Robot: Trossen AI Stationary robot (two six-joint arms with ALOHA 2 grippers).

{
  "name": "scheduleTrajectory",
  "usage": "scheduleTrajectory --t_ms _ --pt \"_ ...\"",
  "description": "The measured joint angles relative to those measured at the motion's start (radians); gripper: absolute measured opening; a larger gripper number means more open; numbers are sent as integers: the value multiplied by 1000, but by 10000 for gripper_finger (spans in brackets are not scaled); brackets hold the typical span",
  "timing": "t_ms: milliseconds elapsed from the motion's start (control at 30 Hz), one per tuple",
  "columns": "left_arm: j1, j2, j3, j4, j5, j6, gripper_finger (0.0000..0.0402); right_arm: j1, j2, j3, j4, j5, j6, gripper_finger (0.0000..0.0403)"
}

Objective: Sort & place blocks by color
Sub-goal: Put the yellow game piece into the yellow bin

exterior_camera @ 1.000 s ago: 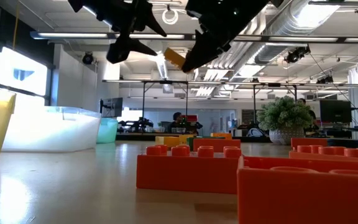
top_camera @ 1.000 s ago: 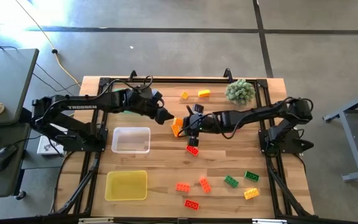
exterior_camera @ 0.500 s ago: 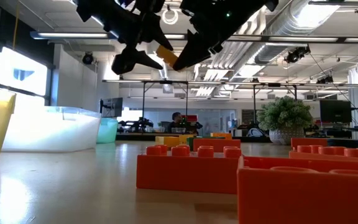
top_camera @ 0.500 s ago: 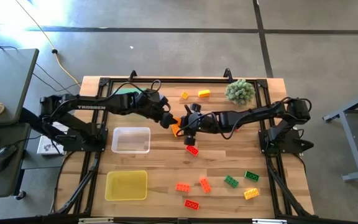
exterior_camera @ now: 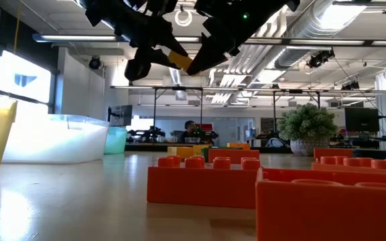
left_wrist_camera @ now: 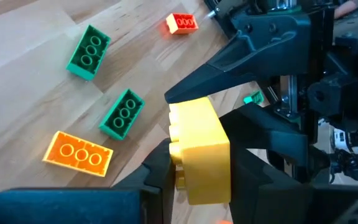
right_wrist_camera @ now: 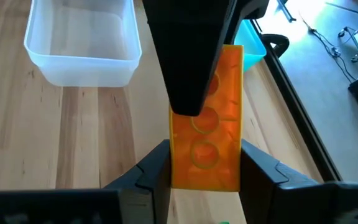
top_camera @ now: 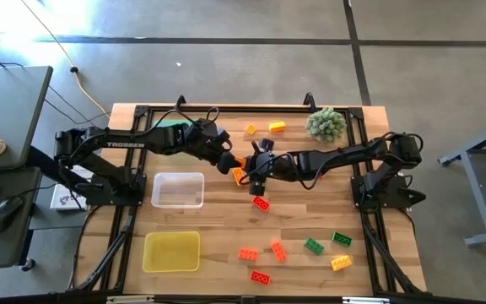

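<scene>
The robot's left gripper needs to release the orange-yellow block inside the yellow tray (top_camera: 162,247), toward the end closest to the black side rail. The block now hangs over the table's middle.
An orange-yellow block (top_camera: 240,173) hangs in the air over the middle of the table, and both grippers are shut on it. My left gripper (top_camera: 229,165) reaches it from the table's left and my right gripper (top_camera: 250,171) from the right. In the low view the block (exterior_camera: 179,61) shows high up between the two sets of fingers. The left wrist view shows the block (left_wrist_camera: 199,152) from one end, the right wrist view (right_wrist_camera: 205,143) from the other. My left gripper pinches the block's left end (left_wrist_camera: 197,177) between its two fingers (left_wrist_camera: 157,171), which come roughly level from the table's left. The block is lifted clear of the table. My right gripper pinches the block's two long sides (right_wrist_camera: 204,168) between its two fingers (right_wrist_camera: 260,168), at the end toward the table's right. The fingers slant down from the right and lie across the block. One left finger (right_wrist_camera: 188,56) covers the block's far end.
A clear tray (top_camera: 178,189) stands left of centre and a yellow tray (top_camera: 172,252) near the front left. A spiky plant (top_camera: 326,124) stands at the far right. A red block (top_camera: 261,203) lies below the grippers. Several loose blocks (top_camera: 294,249) lie front right, and two yellow blocks (top_camera: 277,127) at the far edge.
My left gripper has moved toward the table's right, up to the block in my right gripper, and has shut on the block's left end. The block has stayed in the air in about the same place.
</scene>
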Motion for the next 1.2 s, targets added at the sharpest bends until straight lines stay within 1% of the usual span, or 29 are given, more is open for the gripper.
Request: scheduleTrajectory --t_ms 100,233,433,533,633,700,767,833,933,1033,1200 --pt "-1 0 0 -3 6 33 79 1 0 0 0 -3 2 127" --pt "-5 -20 0 -40 18 77 80 9 0 0 14 -15 39 145" --pt "-37 -73 0 -164 16 141 75 29 -1 -1 13 -75 106 188" --pt "-68 -109 0 -222 -10 158 72 36 -1 -1 29 -93 155 207" --pt "-101 -148 -1 -310 -39 178 72 46 -1 -1 23 -99 241 218" --pt "-127 -178 -1 -346 -41 189 72 48 -1 -1 22 -141 290 221" --pt "-161 -210 -1 -391 -44 196 72 48 -1 -1 20 -193 337 222" --pt "-203 -237 -1 -423 -44 197 72 48 -1 -1 20 -222 400 222" --pt "-267 -277 0 -482 -44 197 72 48 -1 -1 11 -241 478 222" --pt "-342 -301 0 -548 -51 195 72 48 -1 -1 -4 -249 523 222" --pt "-487 -310 0 -634 -138 168 73 48 -1 -1 -21 -256 552 222"
